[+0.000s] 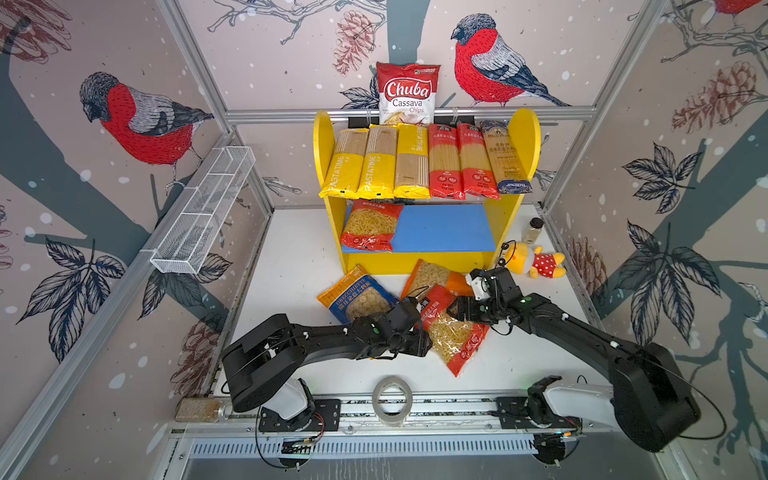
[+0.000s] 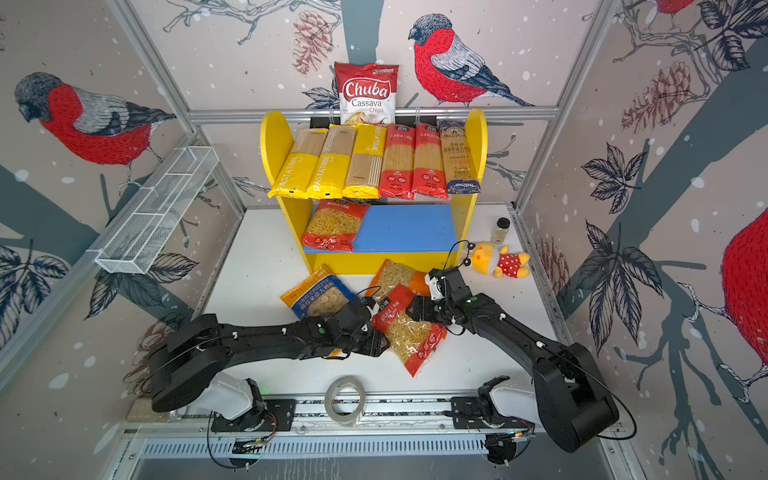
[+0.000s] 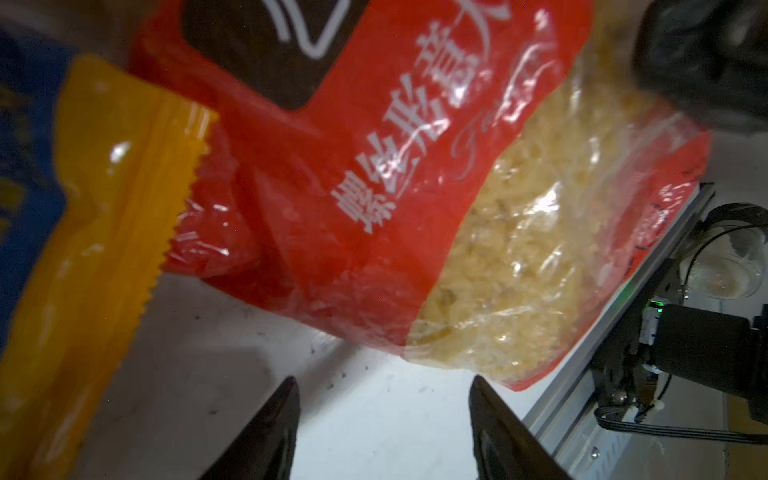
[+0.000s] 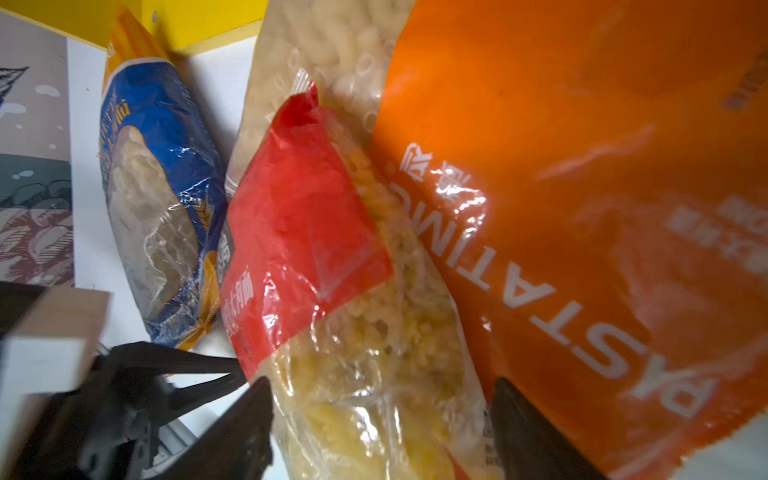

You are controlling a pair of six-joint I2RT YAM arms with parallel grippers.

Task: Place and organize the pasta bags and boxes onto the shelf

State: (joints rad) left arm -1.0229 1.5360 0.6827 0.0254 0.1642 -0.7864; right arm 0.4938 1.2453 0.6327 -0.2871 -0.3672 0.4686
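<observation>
The fingers of my right gripper are wide across the plump middle of the red bag, so next my right gripper closes and pinches its side edge (image 1: pixel 472 326) before it lifts the bag to the shelf.
The shelf (image 1: pixel 324 137) has several long spaghetti packs (image 1: pixel 415 162) side by side on its upper board and one red pasta bag (image 1: pixel 370 226) on its blue lower board (image 1: pixel 449 228). In front of it on the table lie a blue-orange bag (image 1: pixel 357 299), an orange bag (image 1: pixel 428 276) and a red bag (image 1: pixel 455 336) that overlaps the orange one. My right gripper (image 4: pixel 382 380) is open over this red bag (image 4: pixel 374 395), which fills the gap between its jaws. My left gripper (image 3: pixel 382 379) is open at the bag's left edge (image 3: pixel 415 208), with only bare table between its fingers.
A Chuba chips bag (image 1: pixel 408 93) stands behind the shelf. A white wire basket (image 1: pixel 203 212) hangs on the left wall. A plush toy (image 1: pixel 536 259) and a spice jar (image 1: pixel 533 230) sit right of the shelf. A tape roll (image 1: pixel 392 399) lies on the front rail.
</observation>
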